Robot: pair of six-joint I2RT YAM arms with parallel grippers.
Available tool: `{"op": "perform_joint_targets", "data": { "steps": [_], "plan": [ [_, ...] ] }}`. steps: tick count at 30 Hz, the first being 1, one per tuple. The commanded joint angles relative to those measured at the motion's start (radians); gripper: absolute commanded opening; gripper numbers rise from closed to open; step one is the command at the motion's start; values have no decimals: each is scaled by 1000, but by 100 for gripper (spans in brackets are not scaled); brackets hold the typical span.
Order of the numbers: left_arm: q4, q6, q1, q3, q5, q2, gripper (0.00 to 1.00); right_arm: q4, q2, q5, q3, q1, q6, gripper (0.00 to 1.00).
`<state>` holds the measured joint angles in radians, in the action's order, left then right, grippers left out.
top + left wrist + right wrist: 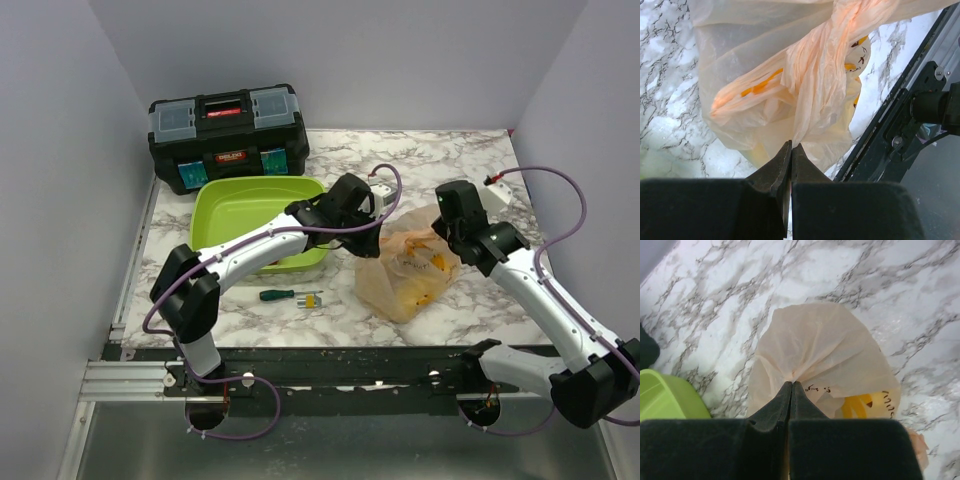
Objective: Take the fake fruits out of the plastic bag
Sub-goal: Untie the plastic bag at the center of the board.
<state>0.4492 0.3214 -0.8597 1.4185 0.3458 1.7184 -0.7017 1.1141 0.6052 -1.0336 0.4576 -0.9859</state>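
My right gripper is pinching the far side of the plastic bag, away from the bag's bunched top, so it should open and take that top beside my left gripper [406,242].
The plastic bag [408,272] is thin, crinkly and peach-orange. It sits on the marble table between my two arms, with its top drawn up. My left gripper [374,236] is shut on a twisted fold at the bag's left top; in the left wrist view the gripper [791,145] pinches the bag's [805,85] film at its tips. My right gripper [452,236] is shut on the right top; in the right wrist view the gripper [792,384] holds a gathered bunch of the plastic bag [815,345]. The fake fruits are hidden inside. Only yellow patches show through the film.
A lime-green tray [250,212] lies left of the bag, and its corner shows in the right wrist view [665,397]. A black toolbox [228,135] stands behind it. A green-handled screwdriver [290,296] lies in front. The black frame rail [900,125] runs along the table's near edge.
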Motion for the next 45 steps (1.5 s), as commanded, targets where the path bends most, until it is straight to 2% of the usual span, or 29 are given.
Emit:
{"op": "perform_joint_targets", "data": {
  "steps": [1,5,8,12,13,16,22,32,37,43,45],
  "plan": [
    [37,-14,-4,10,-42,-40,0,-58,2,165,-54,-23,98,1],
    [37,-16,-4,7,-50,-46,0,-63,10,173,-73,-28,201,1],
    [36,-18,-4,7,-53,-46,0,-85,21,40,-121,-29,308,10],
    [37,-18,-5,7,-51,-50,0,-102,-25,-222,-161,-28,430,35],
    [35,-16,-4,8,-49,-52,0,-112,-44,-261,-165,-27,441,44],
    [33,-13,-4,7,-43,-55,0,-159,-73,-341,-186,-27,438,60],
    [31,-12,-4,3,-37,-53,0,-177,-57,-458,-157,-27,453,75],
    [29,-12,-4,0,-35,-53,0,-77,-7,-497,-62,-27,434,79],
    [26,-10,-5,0,-26,-55,0,-36,15,-490,-32,-27,418,75],
    [25,-7,-5,0,-22,-56,0,0,1,-375,-1,-28,394,71],
    [26,-7,-5,0,-24,-57,0,12,-7,-347,8,-27,383,67]
  ]
}}
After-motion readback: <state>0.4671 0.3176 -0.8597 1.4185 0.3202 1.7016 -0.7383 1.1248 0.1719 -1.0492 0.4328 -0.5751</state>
